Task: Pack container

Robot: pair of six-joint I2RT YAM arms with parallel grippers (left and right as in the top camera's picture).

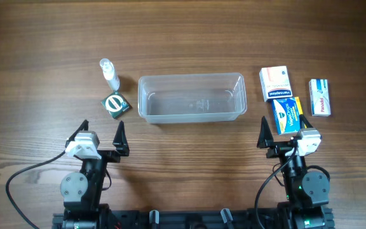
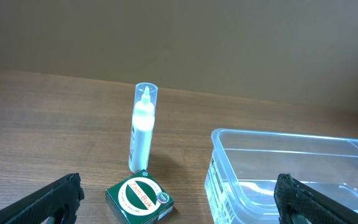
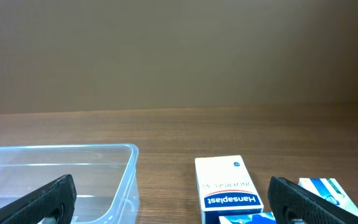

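Observation:
The small white bottle beside the green Zam-Buk box is next for my left gripper, which should go there and close on the bottle's upper part (image 1: 108,69) (image 2: 143,117).
The clear plastic container (image 1: 191,97) stands empty at the table's middle; its corner shows in the left wrist view (image 2: 291,174) and the right wrist view (image 3: 61,171). Left of it lie a green Zam-Buk box (image 1: 115,105) (image 2: 139,198) and a small white bottle (image 1: 109,73) (image 2: 142,127). To its right are a white Hansaplast box (image 1: 275,83) (image 3: 227,186), a blue box (image 1: 287,115) and a white-blue box (image 1: 320,97). My left gripper (image 1: 99,135) is open, nearer than the green box. The right gripper (image 1: 284,132) is open just before the blue box.
Wooden table (image 1: 189,38) all around. Both arm bases sit at the near edge, cables trailing from each.

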